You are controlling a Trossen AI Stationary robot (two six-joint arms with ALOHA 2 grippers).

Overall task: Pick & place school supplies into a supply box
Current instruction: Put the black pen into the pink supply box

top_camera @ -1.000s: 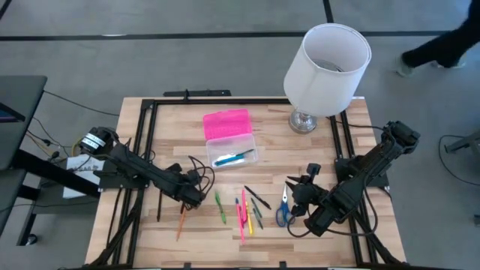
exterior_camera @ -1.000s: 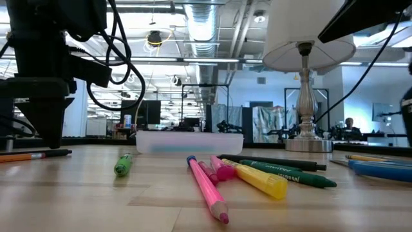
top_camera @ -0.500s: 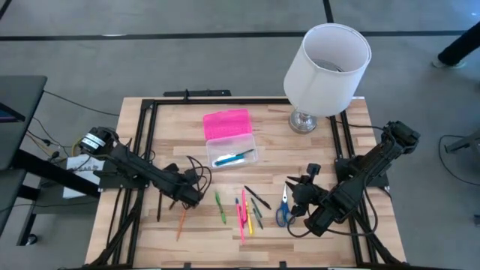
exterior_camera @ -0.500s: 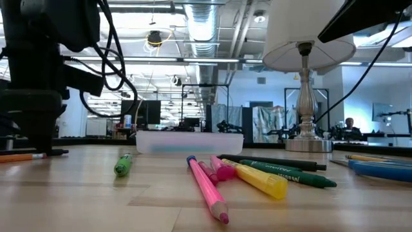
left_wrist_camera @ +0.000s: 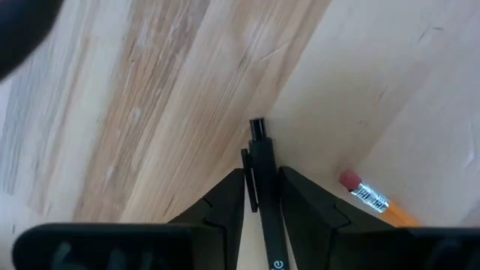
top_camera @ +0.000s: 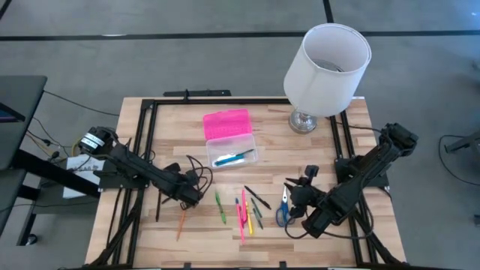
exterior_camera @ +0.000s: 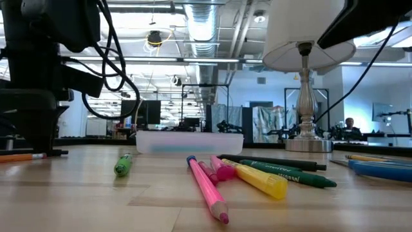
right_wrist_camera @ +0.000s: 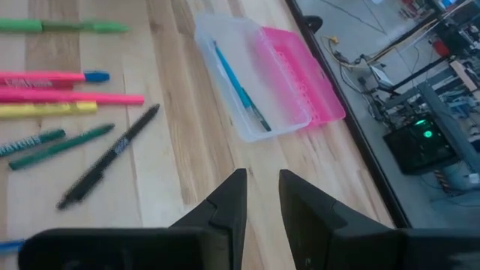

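Note:
I see my left gripper is at the black pen's clip, too close to its end, so I will open it and grasp the pen by the printed word on its body (left_wrist_camera: 278,264).
A black pen (left_wrist_camera: 259,146) lies flat on the table beside the eraser end of an orange pencil (left_wrist_camera: 367,196). My left gripper (left_wrist_camera: 262,174) points down over it at the table's left near part (top_camera: 187,200), closed on it, one finger on each long side, just behind the clip end. The supply box (top_camera: 232,152) stands open mid-table, pink lid (top_camera: 226,124) folded back, with a blue pen (right_wrist_camera: 240,94) inside. Green, pink and yellow markers (top_camera: 241,214) and blue scissors (top_camera: 283,210) lie near the front. My right gripper (right_wrist_camera: 262,180) hangs open above the scissors (top_camera: 296,193). My left gripper's fingers (left_wrist_camera: 225,199) stand close against both long sides of the black pen, coming from above and lying across it. They touch it. The pen rests on the table.
A white-shaded lamp (top_camera: 326,67) stands at the far right corner. Another dark pen (top_camera: 158,210) lies right of my left gripper. A black frame (top_camera: 150,150) runs along the table's edges. Cables loop around both arms.
My left gripper has shifted toward the table's left edge and sunk a little, coming down astride the black pen. The pen and the pencil have stayed where they were.

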